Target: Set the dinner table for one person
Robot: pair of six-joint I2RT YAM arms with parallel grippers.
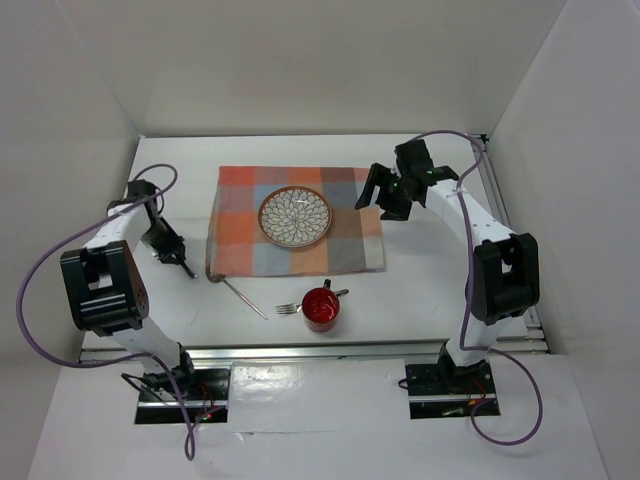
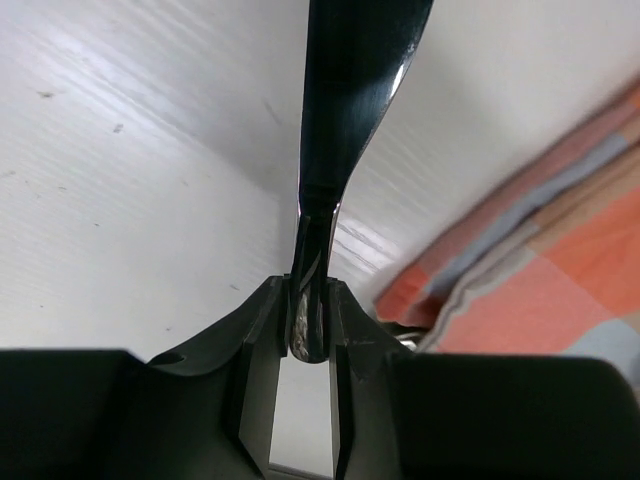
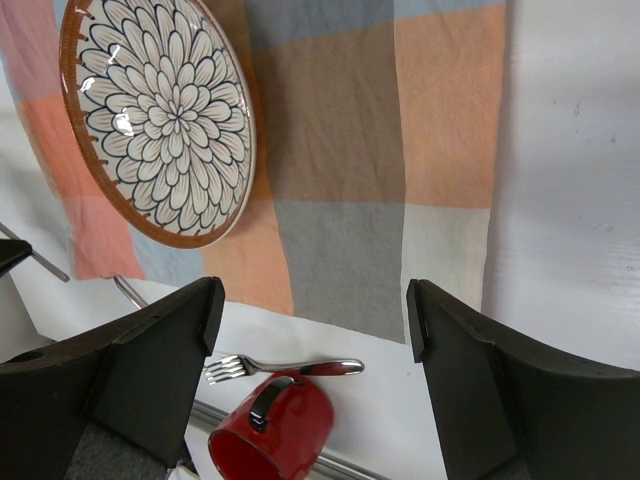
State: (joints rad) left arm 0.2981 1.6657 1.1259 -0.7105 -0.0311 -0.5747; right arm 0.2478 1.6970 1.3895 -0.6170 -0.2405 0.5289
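The robot's left gripper needs to release the metal utensil, now held low over the table, on the checked cloth (image 1: 347,230) beside the plate, toward the right gripper.
The white dinner table (image 1: 430,290) carries a checked cloth (image 1: 345,250) with a flower-patterned plate (image 1: 296,216) on it. My left gripper (image 1: 178,260) is left of the cloth, low over the table, shut on the end of a shiny metal utensil (image 2: 350,100); I cannot tell which kind. My right gripper (image 1: 380,195) is open and empty above the cloth's right edge (image 3: 340,150), with the plate (image 3: 160,120) to one side. A red mug (image 1: 321,310) stands near the front edge on the table, a fork (image 1: 290,308) lying just behind it, under its handle. A spoon (image 1: 245,298) lies on the table left of the fork.
A metal rail (image 1: 300,352) runs along the table's front edge, close to the mug (image 3: 275,430) and fork (image 3: 285,366). White walls enclose the table on the left, back and right.
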